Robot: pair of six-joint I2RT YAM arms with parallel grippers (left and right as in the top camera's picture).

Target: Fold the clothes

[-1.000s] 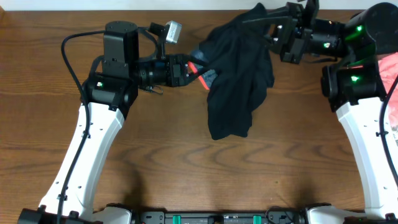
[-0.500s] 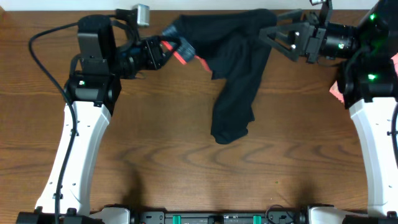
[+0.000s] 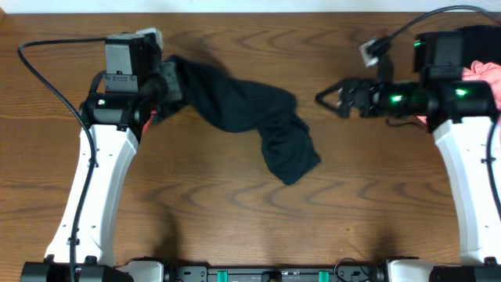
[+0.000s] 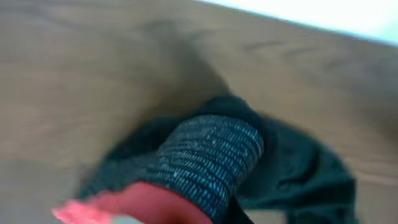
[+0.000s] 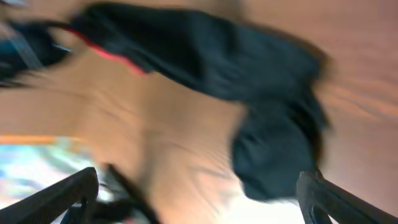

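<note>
My right gripper will grab the outer corner of the loose end (image 3: 315, 159) (image 5: 309, 174) of the black garment, far away from my left gripper.
A black garment (image 3: 250, 110) lies stretched across the table, from the upper left down to a bunched end (image 3: 291, 160) near the middle. My left gripper (image 3: 167, 88) is shut on its upper left end. The left wrist view shows a blue-flecked knit band (image 4: 211, 155) and red lining (image 4: 140, 202) right at the jaws, whose fingers are hidden by the cloth. My right gripper (image 3: 325, 99) hangs open and empty to the right of the garment, apart from it. In the blurred right wrist view its fingertips (image 5: 71, 193) stand wide, with the garment (image 5: 205, 56) ahead.
Pink cloth (image 3: 481, 74) lies at the right edge behind the right arm. Bare wooden table (image 3: 250, 227) runs along the front, and the table's back edge (image 3: 258, 9) is just beyond the garment.
The right gripper opened, let go of the garment and drew back to the right. The left gripper pulled its end leftward, and the garment dropped out flat onto the table.
</note>
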